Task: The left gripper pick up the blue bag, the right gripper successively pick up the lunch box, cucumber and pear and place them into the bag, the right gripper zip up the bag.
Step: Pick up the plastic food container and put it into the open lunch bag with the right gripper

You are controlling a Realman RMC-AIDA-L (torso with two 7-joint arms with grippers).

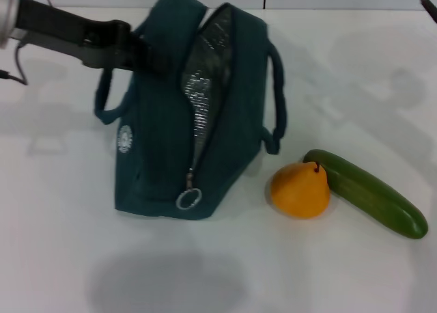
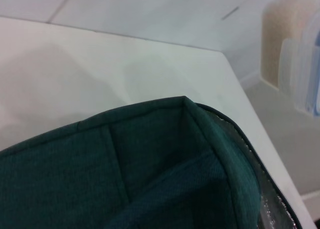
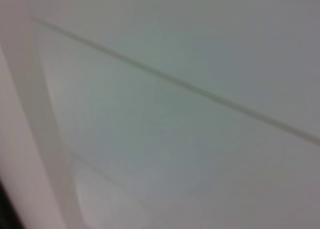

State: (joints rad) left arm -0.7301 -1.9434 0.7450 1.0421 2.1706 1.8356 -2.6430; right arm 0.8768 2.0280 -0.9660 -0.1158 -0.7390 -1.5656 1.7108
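My right gripper needs to let go of the lunch box inside the silver foil lining of the unzipped blue bag (image 1: 209, 102). The lunch box is now still up in the air, outside the bag.
The blue bag (image 1: 164, 156) stands on the white table (image 1: 61, 217), unzipped, with its silver foil lining (image 1: 205, 80) showing and the ring pull (image 1: 188, 199) hanging at the near end. My left gripper (image 1: 147, 53) reaches in from the far left and is shut on the bag's left rim near the handle. The left wrist view shows the bag's fabric edge (image 2: 125, 174) close up. The pear (image 1: 299, 190) lies to the right of the bag, touching the cucumber (image 1: 369, 193). The lunch box shows at the upper right of the left wrist view, and the right gripper is out of the head view.
A soft shadow (image 1: 164, 279) falls on the table in front of the bag. Up in the air in the left wrist view is the lunch box, held by my right gripper. The right wrist view shows only a blurred pale surface.
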